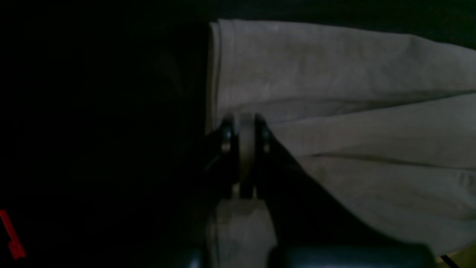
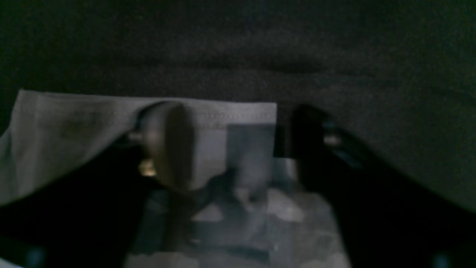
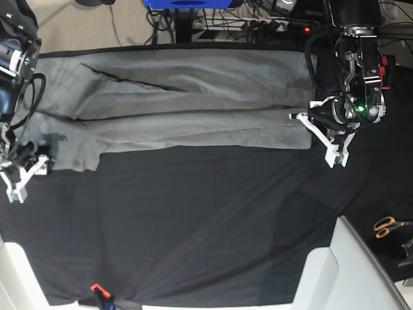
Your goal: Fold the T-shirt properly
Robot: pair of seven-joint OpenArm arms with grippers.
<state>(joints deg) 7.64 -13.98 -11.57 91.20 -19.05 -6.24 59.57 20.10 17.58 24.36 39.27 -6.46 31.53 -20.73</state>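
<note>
The T-shirt's loose flap juts past its long far edge, so next I pinch the flap's hemmed corner (image 2: 252,117) with my right gripper and carry it back toward my base.
The light-grey T-shirt (image 3: 187,106) lies spread lengthwise across the far half of the black table cloth (image 3: 193,219). My left gripper (image 3: 308,121) is at the shirt's right end in the base view. In the left wrist view this gripper (image 1: 245,130) is shut on a pinched fold of the T-shirt (image 1: 334,74). My right gripper (image 3: 35,165) is at the shirt's left end. In the right wrist view the right gripper (image 2: 241,141) stands open, its jaws apart on either side of a hemmed corner of the T-shirt (image 2: 74,137).
Orange-handled scissors (image 3: 387,226) lie at the right edge. A white surface (image 3: 348,271) borders the cloth at the lower right. Cables and a blue object (image 3: 187,3) sit beyond the far edge. A small red item (image 3: 97,287) is at the near edge.
</note>
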